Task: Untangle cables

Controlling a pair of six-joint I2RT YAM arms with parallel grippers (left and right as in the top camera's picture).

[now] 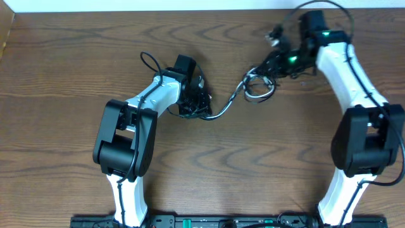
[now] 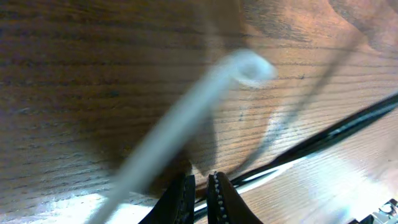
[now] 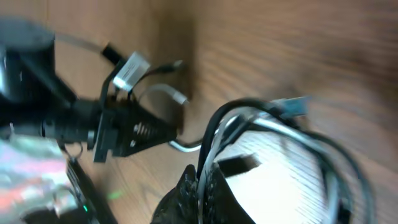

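Observation:
The piece of cable is stretched from my left gripper to the looped coil at my right gripper, so my left gripper needs to open and grab the cables (image 1: 244, 85) next to the coil.
The white and black cables lie tangled in a small coil (image 1: 259, 88) at the table's middle right. One strand (image 1: 223, 109) runs left from the coil to my left gripper (image 1: 195, 104). In the left wrist view the left gripper (image 2: 200, 190) is nearly closed on a black cable (image 2: 323, 135) low over the wood, and a blurred white cable (image 2: 186, 115) crosses in front. My right gripper (image 1: 271, 65) is at the coil's upper edge. In the right wrist view the right gripper (image 3: 202, 183) is shut on white and black strands (image 3: 214, 134) that loop up and to the right.
The wooden table (image 1: 76, 69) reaches a white back edge (image 1: 158, 5). The right arm's own thick black wires (image 1: 316, 9) arch above its wrist. In the right wrist view the left arm's gripper (image 3: 118, 127) shows, with a white plug (image 3: 132, 68) beside it.

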